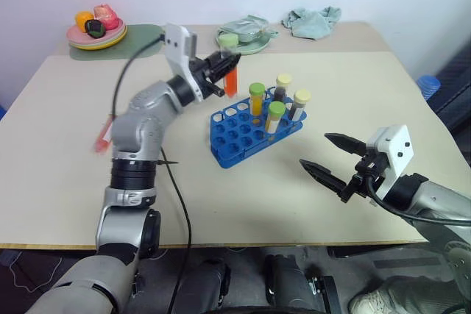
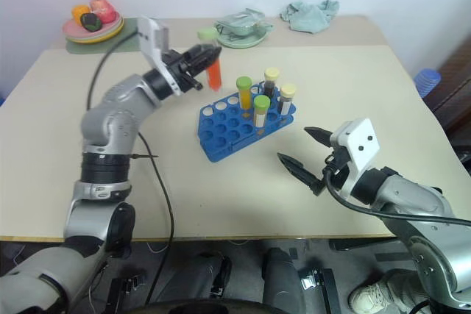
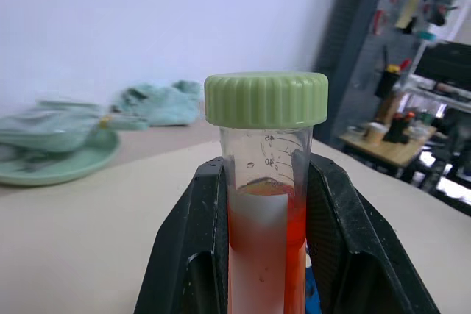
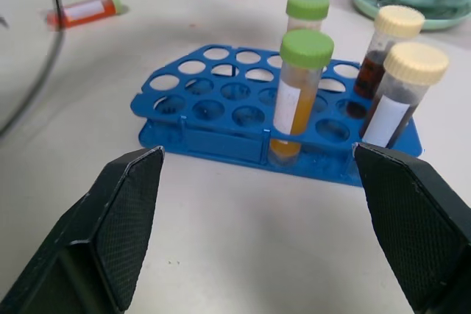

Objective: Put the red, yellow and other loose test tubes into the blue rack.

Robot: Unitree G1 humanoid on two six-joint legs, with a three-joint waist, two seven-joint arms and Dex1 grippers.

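Observation:
Next, I release the red test tube from my left gripper into an empty hole of the blue rack (image 1: 230, 120), close to the back yellow tube.
My left gripper (image 1: 225, 68) is shut on a red test tube (image 1: 230, 77) with a green cap and a white label, held upright in the air behind the blue rack's (image 1: 234, 140) far left end. The left wrist view shows the black fingers (image 3: 197, 248) clamping the tube (image 3: 263, 255) below its cap. Several capped tubes stand in the rack: yellow ones with green caps (image 1: 256, 98) and brown ones with cream caps (image 1: 299, 105). Another red tube (image 4: 82, 10) lies on the table left of the rack. My right gripper (image 1: 314, 149) hovers open and empty to the rack's right, pointing at it.
At the table's back stand a plate of toy fruit (image 1: 96, 32), a green dish (image 1: 243, 37) and a teal cloth (image 1: 313, 21). A black cable (image 1: 176, 196) trails from my left arm over the front edge. Bare table lies between the rack and my right gripper.

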